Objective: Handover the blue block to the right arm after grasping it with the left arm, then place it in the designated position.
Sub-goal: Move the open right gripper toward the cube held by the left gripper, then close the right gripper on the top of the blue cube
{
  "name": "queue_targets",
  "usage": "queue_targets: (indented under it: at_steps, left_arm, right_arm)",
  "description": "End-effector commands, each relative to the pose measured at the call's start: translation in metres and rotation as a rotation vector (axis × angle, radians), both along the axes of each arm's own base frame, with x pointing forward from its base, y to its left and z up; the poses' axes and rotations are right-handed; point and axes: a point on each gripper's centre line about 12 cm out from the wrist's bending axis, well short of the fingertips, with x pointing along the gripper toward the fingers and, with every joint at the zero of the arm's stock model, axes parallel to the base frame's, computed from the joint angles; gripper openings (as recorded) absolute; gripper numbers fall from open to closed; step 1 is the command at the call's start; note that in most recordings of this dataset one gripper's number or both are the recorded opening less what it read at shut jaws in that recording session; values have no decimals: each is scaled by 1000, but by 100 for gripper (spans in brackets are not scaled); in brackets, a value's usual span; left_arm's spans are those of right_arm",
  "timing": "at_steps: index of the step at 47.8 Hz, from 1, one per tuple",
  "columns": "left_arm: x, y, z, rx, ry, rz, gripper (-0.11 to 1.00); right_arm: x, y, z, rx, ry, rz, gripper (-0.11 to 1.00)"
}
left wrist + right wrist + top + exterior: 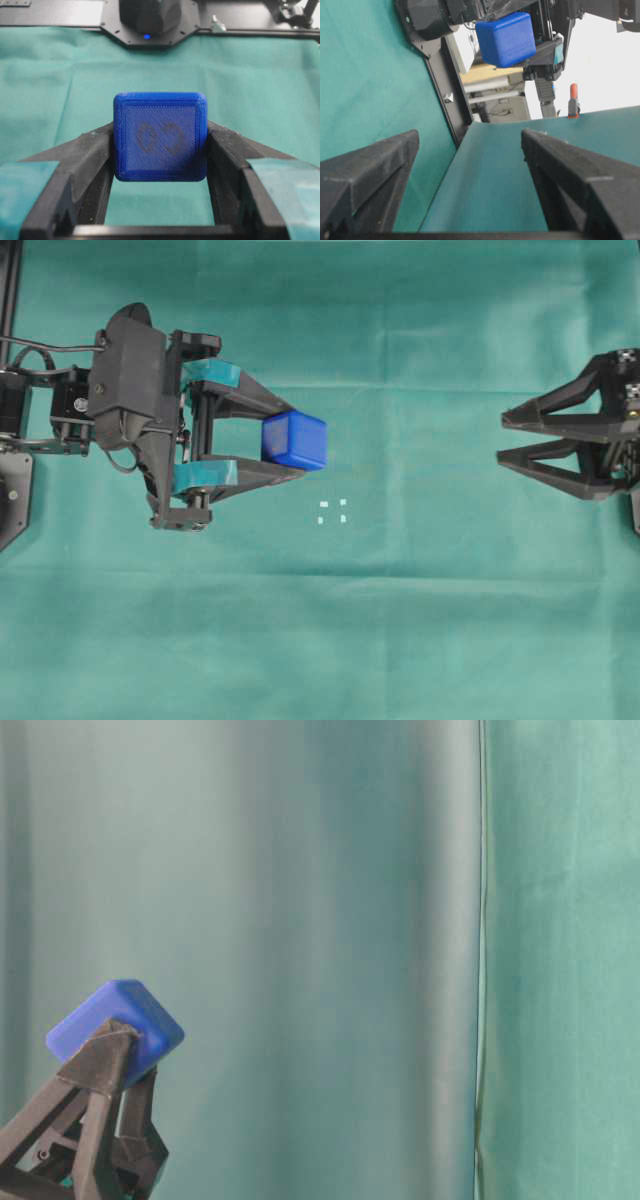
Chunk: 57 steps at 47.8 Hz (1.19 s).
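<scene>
The robot's right gripper needs to close on the top and bottom sides (pixel 297 438) (pixel 509 41) of the blue block, which are free between the fingers of its left gripper.
The blue block (pixel 295 440) is pinched between the teal-taped fingers of my left gripper (pixel 290 440), held up off the green cloth left of centre. Its face with two faint marks, a ring and an open curve (pixel 160 136), points back at the left wrist camera, and the block (pixel 116 1025) shows tilted in the table-level view. My right gripper (pixel 505 440) hovers at the far right with its all-black fingers spread and nothing between them. From the right wrist view the block (pixel 506 39) appears far ahead, well beyond the fingertips (pixel 532 137). The designated position (pixel 332 511) is four small white marks just below and right of the block.
Green cloth (pixel 330 640) covers the table and hangs as a backdrop (pixel 300 920). A black frame rail (pixel 447 85) runs along the table's far edge behind the left arm. An orange clamp (pixel 574 100) sits at the table edge.
</scene>
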Motion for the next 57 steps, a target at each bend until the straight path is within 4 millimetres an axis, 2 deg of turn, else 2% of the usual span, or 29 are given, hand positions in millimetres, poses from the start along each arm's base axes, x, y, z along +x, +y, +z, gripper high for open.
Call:
queue_targets:
  at_steps: [1, 16, 36, 57]
  left_arm:
    - [-1, 1, 11, -3, -35, 2, 46]
    - [-1, 1, 11, -5, -29, 3, 46]
    - [-1, 1, 10, -3, -28, 2, 46]
    - [-3, 1, 8, -3, -14, 2, 46]
  right_arm:
    - [8, 0, 11, -10, -16, 6, 90]
    - [47, 1, 20, -23, 15, 15, 90]
    - [121, 1, 31, -54, 40, 38, 90]
    - [168, 3, 35, -103, 27, 72, 90]
